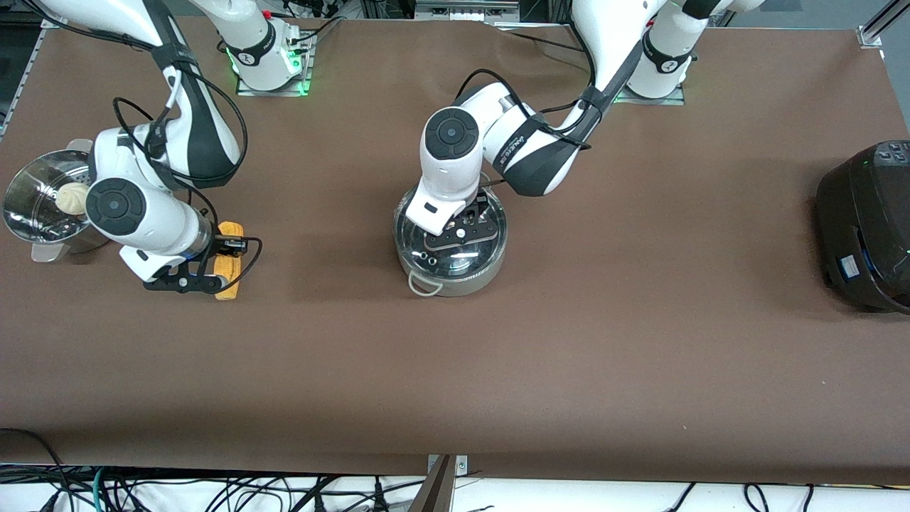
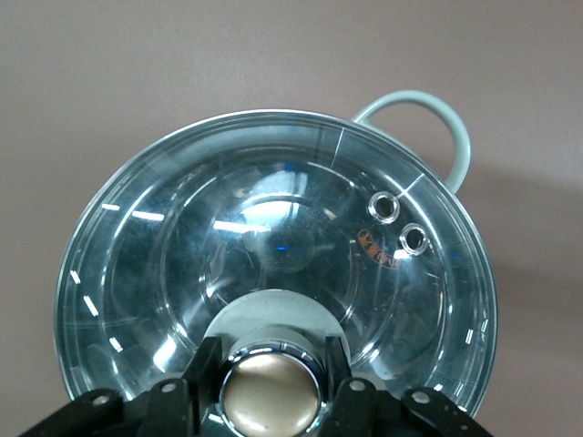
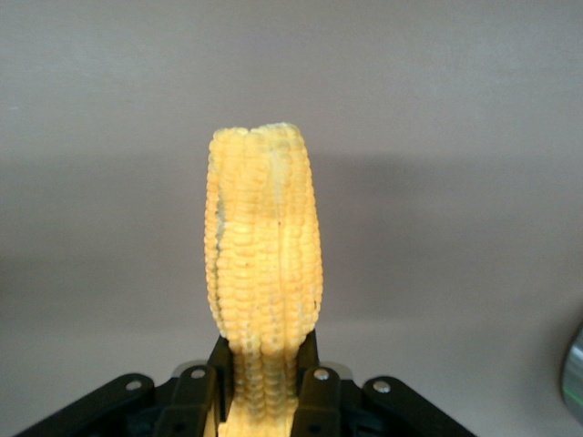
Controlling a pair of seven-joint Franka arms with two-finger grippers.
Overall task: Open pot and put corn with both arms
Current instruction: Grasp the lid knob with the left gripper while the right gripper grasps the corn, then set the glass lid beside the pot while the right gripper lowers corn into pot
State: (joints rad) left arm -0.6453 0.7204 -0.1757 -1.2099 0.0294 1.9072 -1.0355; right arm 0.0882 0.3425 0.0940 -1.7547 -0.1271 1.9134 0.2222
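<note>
I should let go of the glass lid with my left gripper on the bare table [image 1: 655, 243] between the pot and the black cooker.
The steel pot [image 1: 455, 282] stands mid-table with its glass lid [image 1: 490, 240] on it. My left gripper [image 1: 461, 233] is down on the lid. In the left wrist view its fingers [image 2: 208, 360] press both sides of the tan knob [image 2: 271, 393], and the lid [image 2: 273, 228] sits on the pot's rim, one loop handle [image 2: 428, 105] showing. The yellow corn [image 1: 229, 235] is held up toward the right arm's end of the table. My right gripper [image 1: 226, 267] is shut on the corn [image 3: 262, 246] above the table, a finger on each side [image 3: 314, 387].
A steel steamer basket [image 1: 28, 213] with a white bun [image 1: 73, 197] stands beside the corn, at the table's edge by the right arm. A large black cooker [image 1: 867, 227] stands at the left arm's end.
</note>
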